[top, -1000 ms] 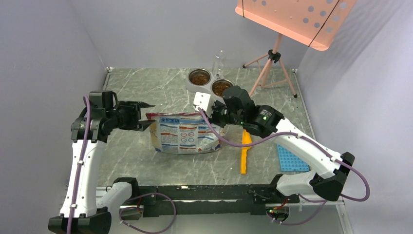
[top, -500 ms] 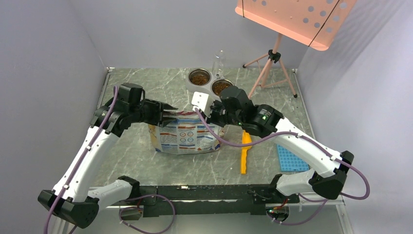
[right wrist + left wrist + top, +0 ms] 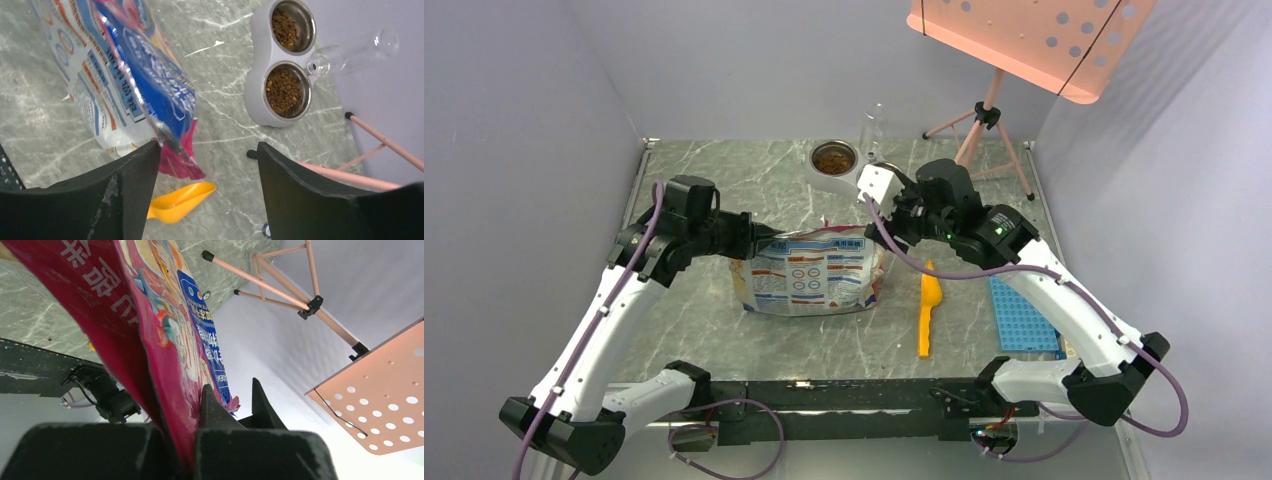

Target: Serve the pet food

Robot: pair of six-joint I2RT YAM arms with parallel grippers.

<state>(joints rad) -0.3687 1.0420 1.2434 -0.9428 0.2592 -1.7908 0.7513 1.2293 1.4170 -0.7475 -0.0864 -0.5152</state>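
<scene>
The bag's top edge has my left gripper reaching far in along it, so that gripper should take the top edge nearer the bag's corner [image 3: 742, 263], leaving my right gripper room to pinch.
The pet food [image 3: 282, 89] is brown kibble filling both steel bowls of a white double feeder [image 3: 257, 95]. From the top view only the far bowl of kibble [image 3: 834, 158] shows. The printed bag [image 3: 809, 275] stands mid-table. My left gripper [image 3: 759, 240] is shut on the bag's upper left edge. In the left wrist view the red bag film [image 3: 150, 340] is pinched between the left gripper's [image 3: 197, 400] jaws. My right gripper [image 3: 209, 150] is open above the bag's right corner [image 3: 175, 150], its left finger just touching the film. It hovers near the feeder [image 3: 822, 180], right gripper [image 3: 886, 205].
A yellow scoop [image 3: 927, 305] lies on the marble right of the bag, its bowl end [image 3: 180, 200] below my right fingers. A blue perforated mat [image 3: 1022, 315] lies further right. A clear bottle [image 3: 873, 125] and a pink tripod stand [image 3: 984, 130] are at the back.
My left gripper moved right to the bag's top left edge and shut on it. My right gripper let go of the bag's right corner, opened, and drew back toward the feeder.
</scene>
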